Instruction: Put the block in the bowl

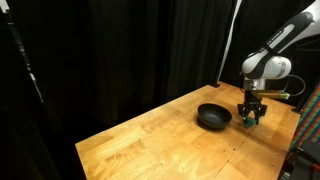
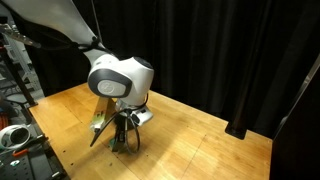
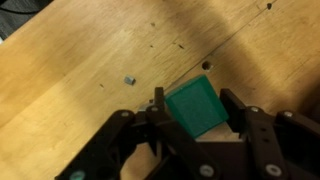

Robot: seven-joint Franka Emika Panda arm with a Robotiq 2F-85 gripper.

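Observation:
Next, the gripper should release the block from above the bottom of the round black bowl [image 1: 218, 115], toward the side nearest the robot, so that it drops in.
The block [image 3: 196, 108] is a teal-green cube that sits between my gripper's [image 3: 193, 112] two black fingers in the wrist view; both fingers press against its sides. In an exterior view my gripper [image 1: 250, 118] hangs low over the wooden table with a bit of teal at its tips [image 1: 248, 123]. The bowl [image 1: 213, 116], round, shallow and black, rests on the table just beside the gripper, apart from it. In the other exterior view my gripper [image 2: 124, 138] points down at the table; a bit of the block shows at its tips, but the bowl is hidden there.
The wooden table [image 1: 150, 145] is ringed by black curtains. A small grey speck [image 3: 130, 79] and a dark hole [image 3: 206, 65] mark the wood near the block. Equipment stands past the table edge [image 2: 15, 135].

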